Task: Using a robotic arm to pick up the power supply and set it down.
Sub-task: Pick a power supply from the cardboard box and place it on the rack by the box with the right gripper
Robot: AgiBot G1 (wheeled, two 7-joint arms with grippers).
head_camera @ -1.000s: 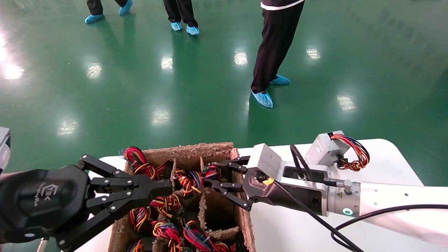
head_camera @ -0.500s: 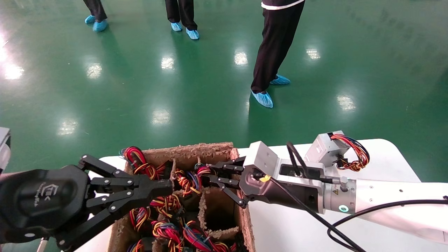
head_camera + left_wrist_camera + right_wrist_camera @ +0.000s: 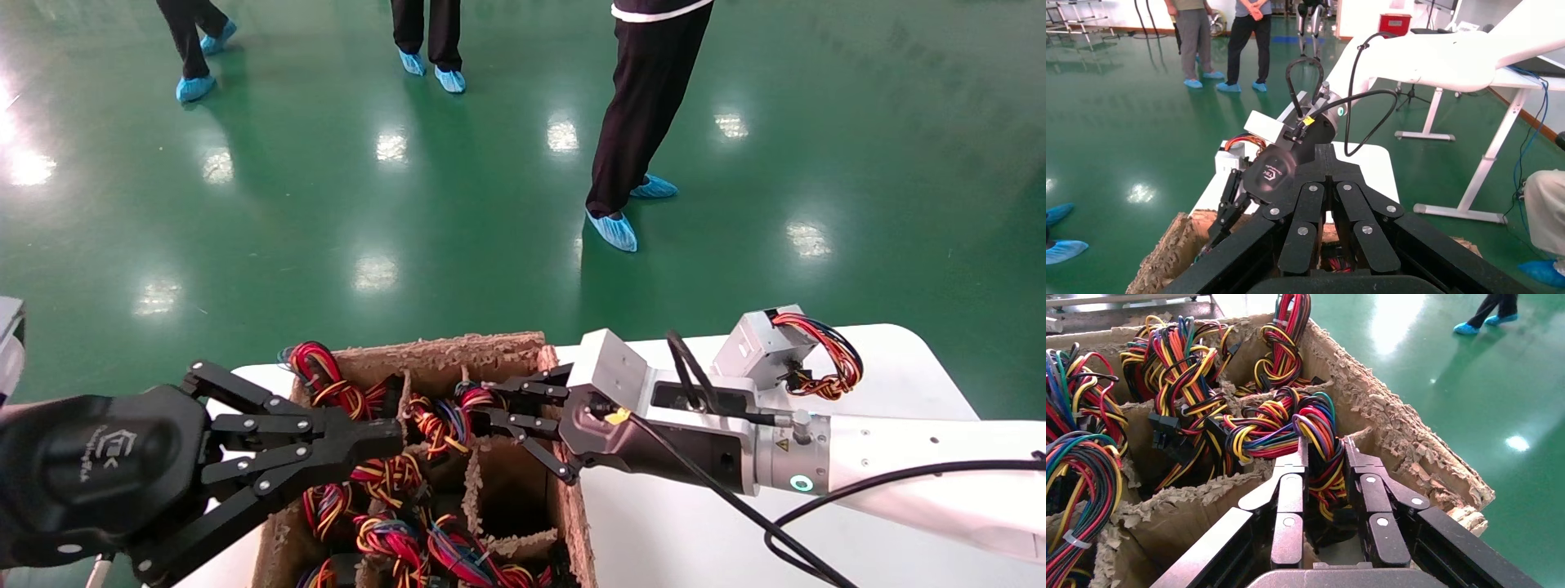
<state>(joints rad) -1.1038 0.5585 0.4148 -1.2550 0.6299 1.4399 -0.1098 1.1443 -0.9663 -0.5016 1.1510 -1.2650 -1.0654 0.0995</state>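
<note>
The top loop of the wire bundle sticks out past a finger toward the neighbouring bundle, so next my right gripper opens and closes around the whole bundle (image 3: pixel 1327 456) before I lift it.
The robotic arm (image 3: pixel 899 478), white and silver with a green ring, reaches over the rim of a cardboard box (image 3: pixel 458 347). Its black right gripper (image 3: pixel 489 406) is in a far compartment. In the right wrist view that gripper (image 3: pixel 1326 454) is shut on the coloured wire bundle (image 3: pixel 1321 425) of a power supply; the metal body under the wires is hidden. Another power supply (image 3: pixel 760 347), a grey box with a tied bundle (image 3: pixel 829 359), lies on the white table behind the arm. My left gripper (image 3: pixel 392 437) hangs shut and empty over the box's left side.
The divided cardboard box (image 3: pixel 1413 447) holds several more wire bundles (image 3: pixel 1177 361). The white table (image 3: pixel 899 384) stretches to the right of it. Three people (image 3: pixel 645 122) stand on the green floor beyond. In the left wrist view a white desk frame (image 3: pixel 1493 141) stands further off.
My right gripper has slid a little left, deeper over the box, and its jaws have narrowed from half open onto the wire bundle. The left gripper has stayed put.
</note>
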